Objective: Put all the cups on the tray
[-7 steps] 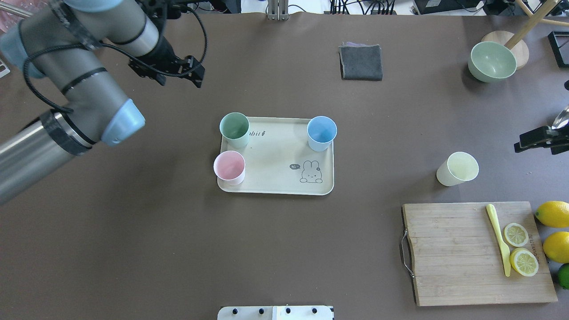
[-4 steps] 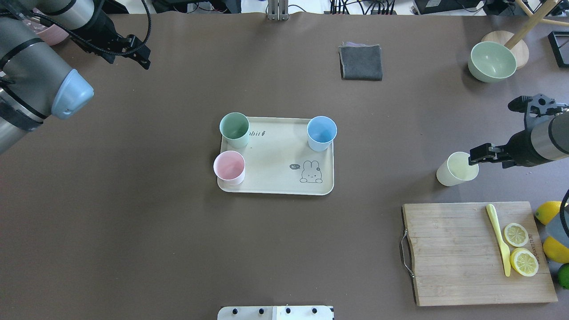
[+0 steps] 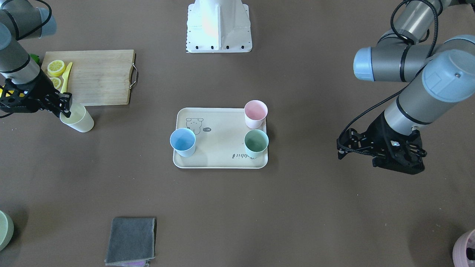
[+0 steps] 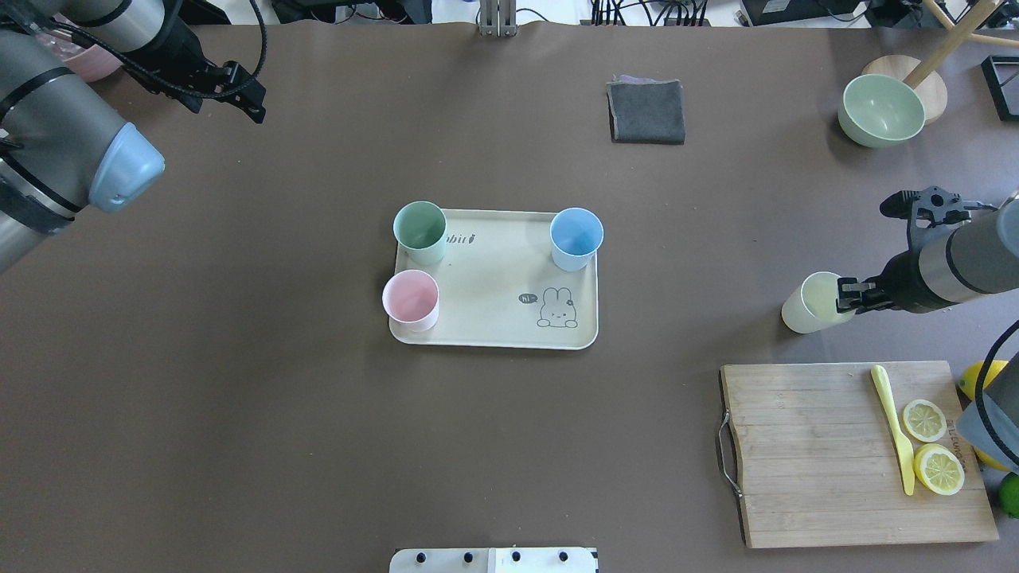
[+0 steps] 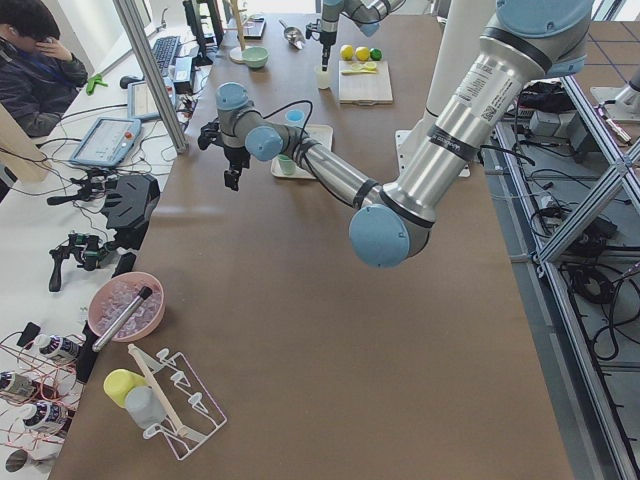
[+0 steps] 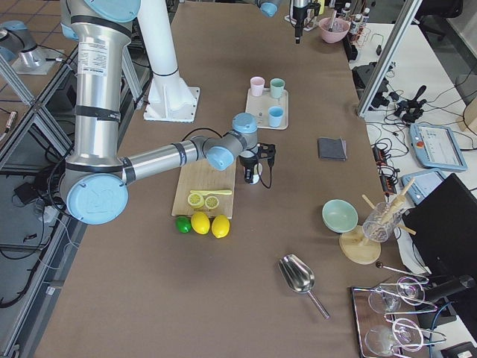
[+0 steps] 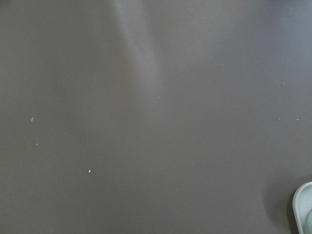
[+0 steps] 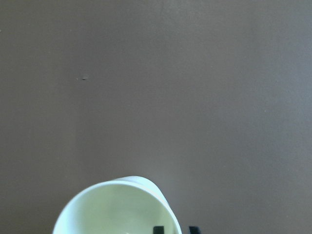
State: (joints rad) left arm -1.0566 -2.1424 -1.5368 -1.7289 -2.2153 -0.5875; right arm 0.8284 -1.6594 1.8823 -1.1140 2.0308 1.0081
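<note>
I need to set the pale yellow cup on the cream tray's animal drawing [image 3: 199,120], close to the light blue cup, using my right gripper.
The cream tray [image 4: 493,278] lies mid-table with the mint green cup [image 4: 419,231], the light blue cup [image 4: 576,237] and the pink cup [image 4: 411,298] standing on it. The pale yellow cup [image 4: 810,304] stands on the bare table to the right, off the tray. My right gripper [image 4: 848,298] is at this cup's right rim. In the right wrist view its fingertips [image 8: 158,229] straddle the cup [image 8: 117,209] wall with a narrow gap. My left gripper [image 4: 253,99] is open and empty at the far left, away from the tray.
A bamboo cutting board [image 4: 804,454] with lemon slices and a yellow knife lies near the yellow cup, with whole lemons [image 4: 983,378] beside it. A green bowl [image 4: 881,110] and a grey cloth [image 4: 646,111] sit at the far side.
The left arm moved a little further to the left, away from the tray. The right gripper came in from the right edge and settled at the yellow cup's rim. The cups have not moved.
</note>
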